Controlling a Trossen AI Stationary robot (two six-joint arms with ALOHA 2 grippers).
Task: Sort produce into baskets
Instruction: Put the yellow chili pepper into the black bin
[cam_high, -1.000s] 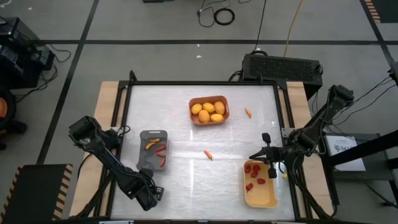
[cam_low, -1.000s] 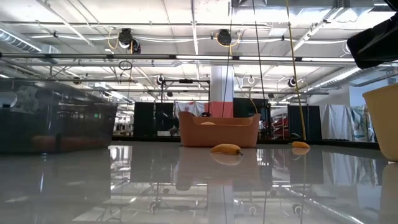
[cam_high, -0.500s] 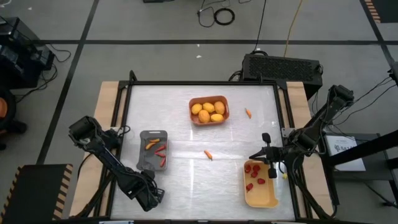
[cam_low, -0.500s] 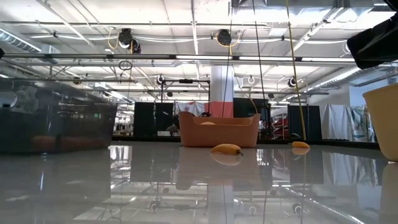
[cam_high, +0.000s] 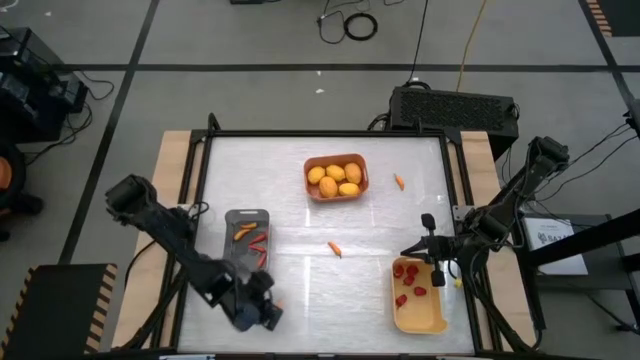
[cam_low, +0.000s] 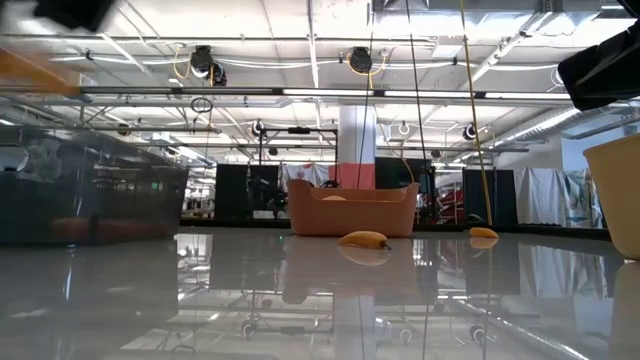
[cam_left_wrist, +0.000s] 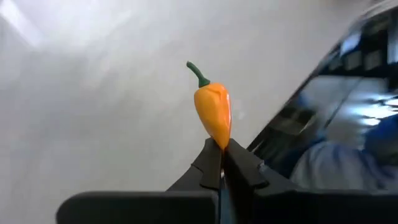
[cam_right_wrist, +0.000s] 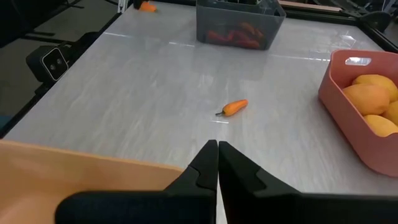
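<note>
The orange chili will drop from my left gripper onto the red chilies in the dark grey basket (cam_high: 256, 240).
My left gripper (cam_high: 268, 312) is near the table's near edge, left of the middle, shut on an orange chili (cam_left_wrist: 213, 113) with a green stem. The dark grey basket (cam_high: 246, 240) holds red and orange chilies. Yellow round fruits fill the orange basket (cam_high: 336, 176). In the yellow basket (cam_high: 418, 297) lie red berries. Two loose orange chilies lie on the table, one (cam_high: 335, 249) in the middle and one (cam_high: 399, 182) right of the orange basket. My right gripper (cam_high: 428, 250) hangs shut and empty over the yellow basket's far end. My left gripper pinches the orange chili by its pointed tip (cam_left_wrist: 219, 143) between its two fingertips. The chili sticks out straight beyond the fingers, its stem end (cam_left_wrist: 196, 71) farthest from them. It is held up off the table.
The table's black frame runs along its edges. The low view shows the orange basket (cam_low: 352, 208) at the far side with one loose chili (cam_low: 363, 239) before it and one to its right. The stretch between the grey and yellow baskets is bare tabletop but for one loose orange chili.
My left gripper has gone a little toward the table's right edge and risen. The orange chili has come up with it, and now shows as an orange blur high at the left of the low view.
</note>
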